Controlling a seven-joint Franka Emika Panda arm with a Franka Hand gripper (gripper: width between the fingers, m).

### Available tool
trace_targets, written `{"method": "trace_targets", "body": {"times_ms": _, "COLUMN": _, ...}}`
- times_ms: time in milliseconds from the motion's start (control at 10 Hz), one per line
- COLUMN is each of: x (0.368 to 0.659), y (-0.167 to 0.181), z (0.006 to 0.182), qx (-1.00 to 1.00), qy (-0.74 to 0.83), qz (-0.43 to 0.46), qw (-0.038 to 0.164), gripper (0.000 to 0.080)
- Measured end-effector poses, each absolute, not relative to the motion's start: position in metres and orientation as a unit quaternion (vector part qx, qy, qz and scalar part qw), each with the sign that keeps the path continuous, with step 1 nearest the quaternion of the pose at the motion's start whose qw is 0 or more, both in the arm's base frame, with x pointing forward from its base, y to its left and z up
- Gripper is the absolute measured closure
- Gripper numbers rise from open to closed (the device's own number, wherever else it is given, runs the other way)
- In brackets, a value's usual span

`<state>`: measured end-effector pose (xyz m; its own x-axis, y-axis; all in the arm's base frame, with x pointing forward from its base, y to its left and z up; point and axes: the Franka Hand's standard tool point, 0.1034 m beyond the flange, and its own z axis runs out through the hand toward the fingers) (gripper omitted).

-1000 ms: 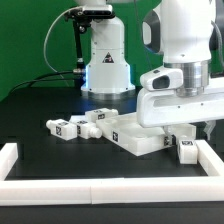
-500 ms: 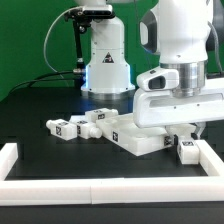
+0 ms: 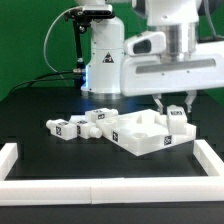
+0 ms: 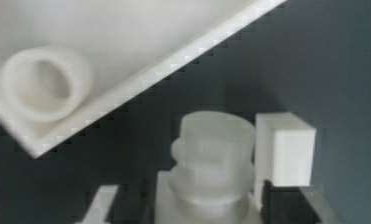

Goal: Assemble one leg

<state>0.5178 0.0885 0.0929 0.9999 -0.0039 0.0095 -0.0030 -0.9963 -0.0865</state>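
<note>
Next, my gripper lets go of the white leg lying flat on the black table [image 3: 52,159] between the lying legs and the front side.
My gripper [image 3: 175,108] is shut on a white leg [image 3: 176,117] with a black-and-white tag. It holds the leg in the air above the right corner of the wide white rimmed panel [image 3: 143,137]. In the wrist view the leg [image 4: 210,158] stands upright between my fingers [image 4: 104,205], with the gripper [image 4: 187,208] closed around it. The panel [image 4: 120,45] lies beyond, showing a round socket [image 4: 49,82]. Three more tagged legs [image 3: 62,127] lie on the black table at the exterior view's left of the panel.
A low white wall [image 3: 100,189] borders the table at the front and both sides. The robot base [image 3: 105,60] stands behind the parts. A white block [image 4: 285,146] shows beside the held leg in the wrist view.
My gripper has risen from the table by the panel's right side, carrying the leg up with it. The panel and the other legs have not moved.
</note>
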Motion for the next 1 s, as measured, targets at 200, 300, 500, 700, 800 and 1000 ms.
{"method": "trace_targets", "body": {"times_ms": 200, "x": 0.51, "y": 0.038, "z": 0.109, "qx": -0.998, "qy": -0.052, "qz": -0.017, "qw": 0.043, "gripper": 0.0505}}
{"method": "trace_targets", "body": {"times_ms": 300, "x": 0.504, "y": 0.009, "z": 0.116, "qx": -0.997, "qy": -0.067, "qz": -0.021, "qw": 0.041, "gripper": 0.0505}}
{"method": "trace_targets", "body": {"times_ms": 500, "x": 0.499, "y": -0.013, "z": 0.116, "qx": -0.998, "qy": -0.048, "qz": -0.021, "qw": 0.039, "gripper": 0.0505}}
{"method": "trace_targets", "body": {"times_ms": 700, "x": 0.499, "y": -0.01, "z": 0.115, "qx": -0.998, "qy": -0.052, "qz": -0.021, "qw": 0.039, "gripper": 0.0505}}
{"method": "trace_targets", "body": {"times_ms": 800, "x": 0.499, "y": -0.01, "z": 0.115, "qx": -0.998, "qy": -0.052, "qz": -0.02, "qw": 0.04, "gripper": 0.0505}}
{"method": "trace_targets", "body": {"times_ms": 1000, "x": 0.498, "y": -0.013, "z": 0.114, "qx": -0.997, "qy": -0.057, "qz": -0.019, "qw": 0.039, "gripper": 0.0505}}
